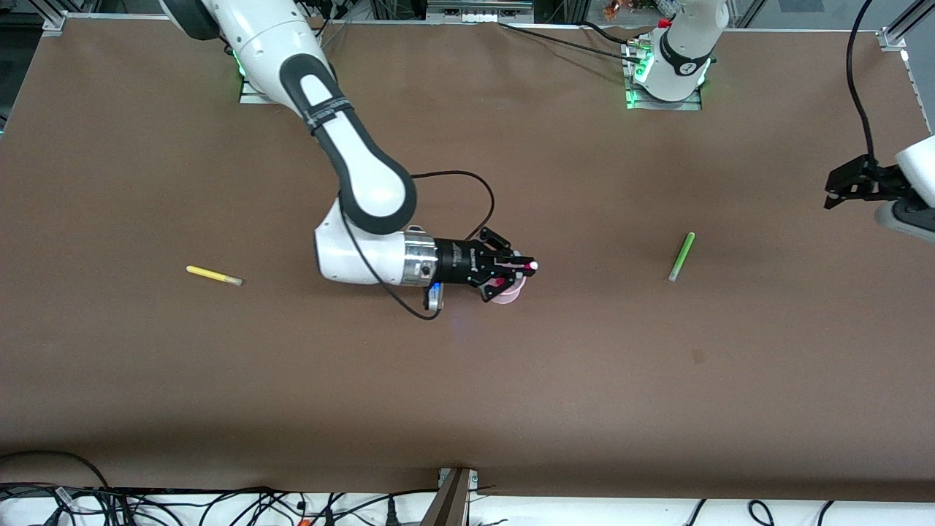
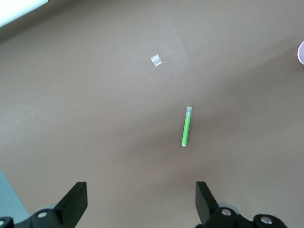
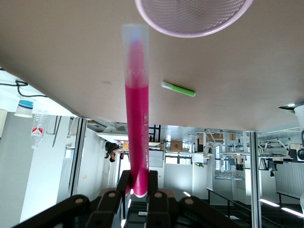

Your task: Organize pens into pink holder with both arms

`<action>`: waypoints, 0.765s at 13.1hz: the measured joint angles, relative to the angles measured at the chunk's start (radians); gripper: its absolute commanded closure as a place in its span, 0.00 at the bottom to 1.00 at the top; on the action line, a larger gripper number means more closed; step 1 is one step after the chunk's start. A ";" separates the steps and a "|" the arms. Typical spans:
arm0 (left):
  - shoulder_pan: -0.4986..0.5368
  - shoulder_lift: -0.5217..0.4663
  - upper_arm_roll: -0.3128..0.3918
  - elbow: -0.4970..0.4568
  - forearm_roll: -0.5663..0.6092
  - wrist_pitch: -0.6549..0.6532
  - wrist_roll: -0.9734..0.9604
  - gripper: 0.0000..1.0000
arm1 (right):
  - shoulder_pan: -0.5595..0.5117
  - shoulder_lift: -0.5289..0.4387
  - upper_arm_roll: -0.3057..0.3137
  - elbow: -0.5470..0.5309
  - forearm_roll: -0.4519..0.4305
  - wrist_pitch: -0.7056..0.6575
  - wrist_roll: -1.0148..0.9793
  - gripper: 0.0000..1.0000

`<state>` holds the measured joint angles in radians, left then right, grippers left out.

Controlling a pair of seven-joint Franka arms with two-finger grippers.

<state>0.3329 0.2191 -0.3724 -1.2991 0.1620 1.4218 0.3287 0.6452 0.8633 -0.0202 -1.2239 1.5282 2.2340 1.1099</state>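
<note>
I should let go of the magenta-pink pen with my right gripper inside the pink holder's rim [image 1: 510, 277] [image 3: 194, 10] at the middle of the table.
My right gripper [image 1: 520, 267] is shut on the magenta-pink pen [image 3: 136, 118], held upright over the pink holder [image 1: 507, 294] at the table's middle; the pen's pale cap [image 1: 534, 266] points down toward the table. The holder's rim shows in the right wrist view [image 3: 192, 29]. The light green pen [image 1: 681, 256] lies on the table toward the left arm's end, also in the left wrist view [image 2: 185, 126]. The yellow pen [image 1: 213, 275] lies toward the right arm's end. My left gripper [image 1: 840, 191] is open and empty, up at the left arm's end. The dark blue-purple pen is out of view.
A brown table [image 1: 467, 380] carries everything. A small pale scrap [image 2: 156, 60] lies on it in the left wrist view. Cables [image 1: 219, 508] run along the edge nearest the camera.
</note>
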 measured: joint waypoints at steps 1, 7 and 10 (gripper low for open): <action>-0.070 -0.022 0.103 -0.023 -0.044 0.006 -0.021 0.00 | 0.004 0.009 0.000 0.000 0.010 0.003 0.000 1.00; -0.265 -0.196 0.331 -0.312 -0.150 0.200 -0.218 0.00 | 0.010 0.056 -0.001 -0.001 0.144 0.012 -0.046 0.99; -0.265 -0.259 0.334 -0.396 -0.157 0.246 -0.230 0.00 | 0.028 0.079 0.000 -0.001 0.175 0.043 -0.066 0.95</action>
<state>0.0681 -0.0395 -0.0384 -1.6950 0.0054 1.6676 0.0989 0.6733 0.9424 -0.0202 -1.2245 1.7036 2.2769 1.0439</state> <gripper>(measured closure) 0.000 0.824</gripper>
